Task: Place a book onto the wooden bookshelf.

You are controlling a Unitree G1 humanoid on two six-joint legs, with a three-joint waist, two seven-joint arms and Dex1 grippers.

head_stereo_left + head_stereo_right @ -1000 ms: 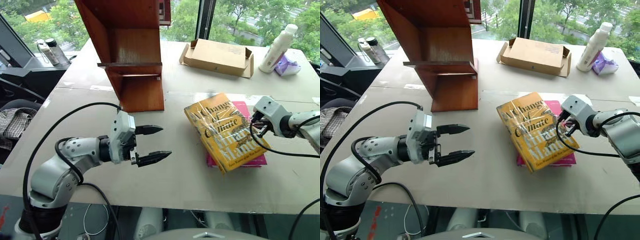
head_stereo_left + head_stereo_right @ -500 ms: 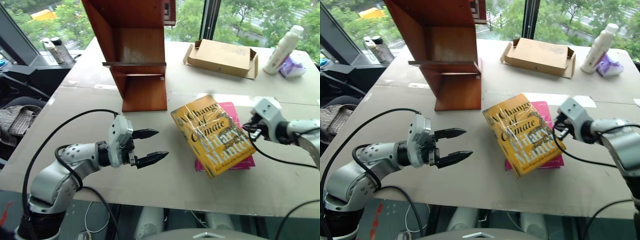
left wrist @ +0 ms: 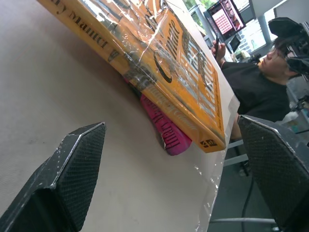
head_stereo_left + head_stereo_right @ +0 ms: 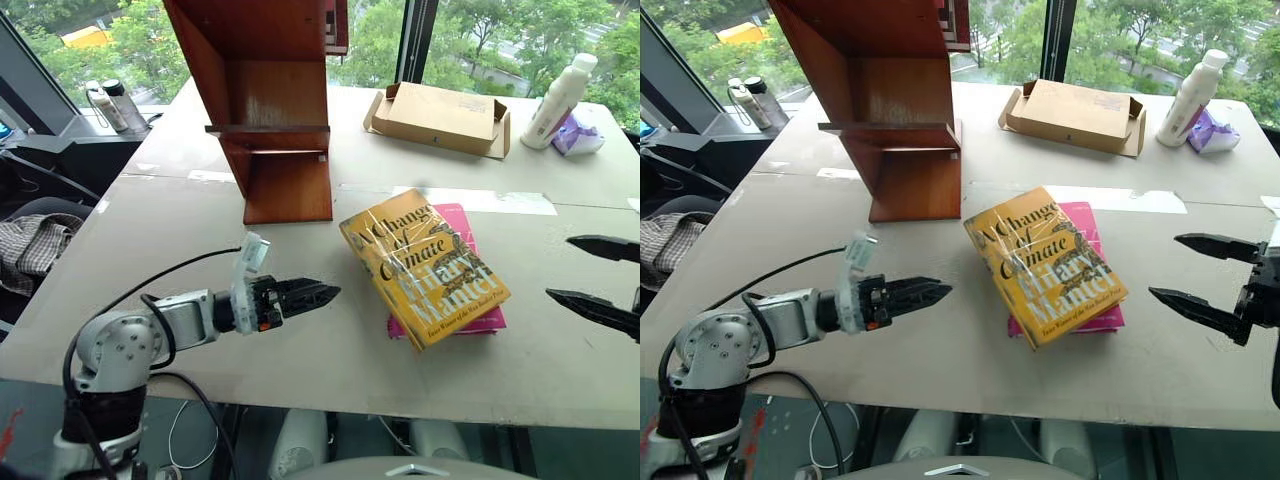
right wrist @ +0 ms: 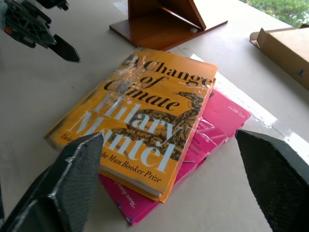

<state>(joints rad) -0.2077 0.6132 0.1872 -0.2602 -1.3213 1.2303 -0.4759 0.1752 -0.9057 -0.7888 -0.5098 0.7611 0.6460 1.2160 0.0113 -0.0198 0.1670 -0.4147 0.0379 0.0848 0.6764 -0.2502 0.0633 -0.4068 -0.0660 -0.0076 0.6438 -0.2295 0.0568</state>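
Note:
The robot's left gripper should next move to the middle of the spine (image 4: 373, 279) (image 3: 141, 79) of the yellow-orange book, above the magenta-pink book, and close there.
The book (image 4: 425, 265), thick and yellow-orange with a glossy cover, lies flat on the table on top of a magenta-pink book (image 4: 465, 217). The wooden bookshelf (image 4: 270, 100) stands at the back left, behind the books. My left gripper (image 4: 320, 293) hovers low over the table to the left of the book, pointing at it, rolled so its fingers overlap. The left wrist view shows this left gripper (image 3: 171, 124) open and empty, facing the book's (image 3: 169, 63) spine. My right gripper (image 4: 1168, 267) is open and empty, a short way right of the book (image 5: 140, 116).
A flat cardboard box (image 4: 440, 115) lies at the back, with a white bottle (image 4: 560, 85) and a purple wrapper (image 4: 578, 135) to its right. Two bottles (image 4: 105, 100) stand far left. A seated person (image 3: 260, 87) is beyond the table edge.
My right gripper, shut at the book's right edge before, has drawn back to the right and opened. My left gripper has rolled and sunk a little. The book slid slightly left.

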